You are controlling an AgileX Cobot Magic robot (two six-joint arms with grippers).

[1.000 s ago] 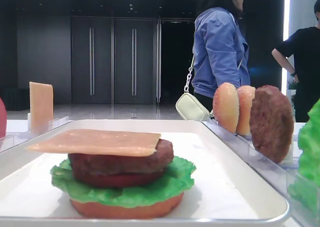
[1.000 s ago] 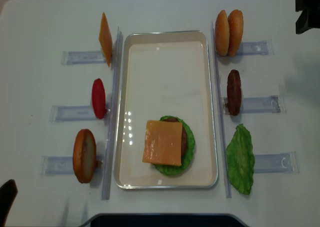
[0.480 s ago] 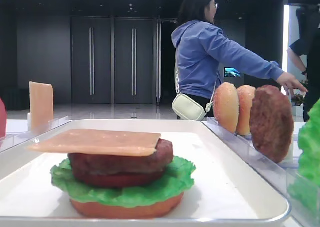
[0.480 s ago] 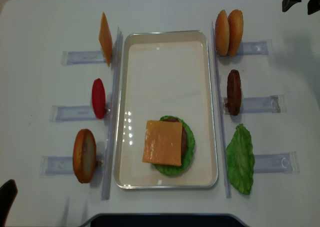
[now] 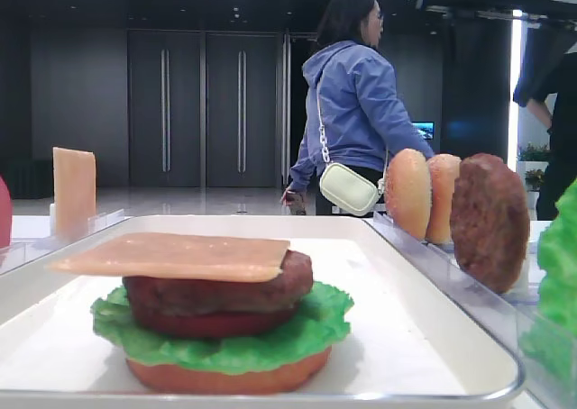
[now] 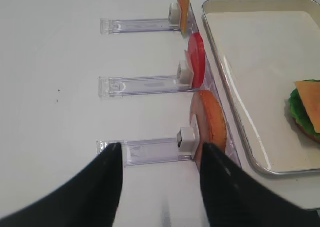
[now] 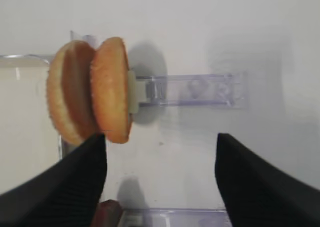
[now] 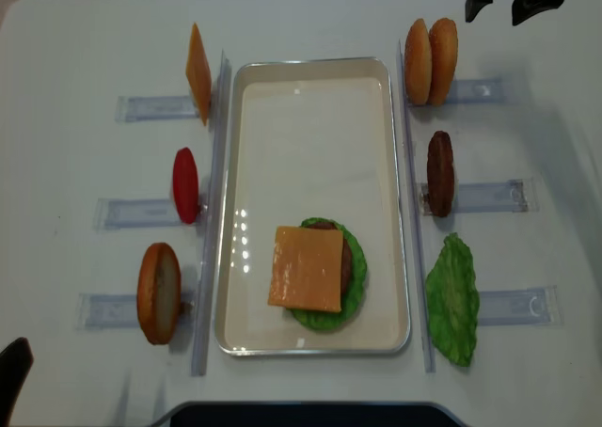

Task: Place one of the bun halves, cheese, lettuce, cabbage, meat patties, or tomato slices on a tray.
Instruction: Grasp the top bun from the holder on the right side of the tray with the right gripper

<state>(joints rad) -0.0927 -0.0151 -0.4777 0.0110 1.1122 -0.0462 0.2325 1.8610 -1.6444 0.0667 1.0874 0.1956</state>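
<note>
The middle of the domed bun half (image 8: 419, 63) (image 7: 71, 93) stands nearest the white tray, between the tray and its twin. My right gripper will close on it there.
The white tray (image 8: 310, 98) holds a stack topped by a cheese slice (image 8: 308, 267) over a patty, a tomato slice, lettuce and a flat bun. Two domed bun halves (image 8: 430, 60) stand on edge in a clear rack right of the tray. My right gripper (image 8: 503, 8) hovers open just right of them; in its wrist view the bun halves (image 7: 92, 102) lie ahead and left of the open gripper (image 7: 160, 137). Below them stand a meat patty (image 8: 439, 173) and a lettuce leaf (image 8: 453, 300). My left gripper (image 6: 159, 149) is open and empty near the flat orange bun disc (image 6: 212, 122).
Left of the tray, clear racks hold a cheese slice (image 8: 198, 72), a tomato slice (image 8: 185, 184) and the flat bun disc (image 8: 159, 292). Long clear rails (image 8: 406, 211) run along both tray sides. People stand behind the table (image 5: 356, 103).
My right gripper has moved left along the far table edge, closer to the bun halves, still open. The person in blue behind the table has shifted. Food and tray have not moved.
</note>
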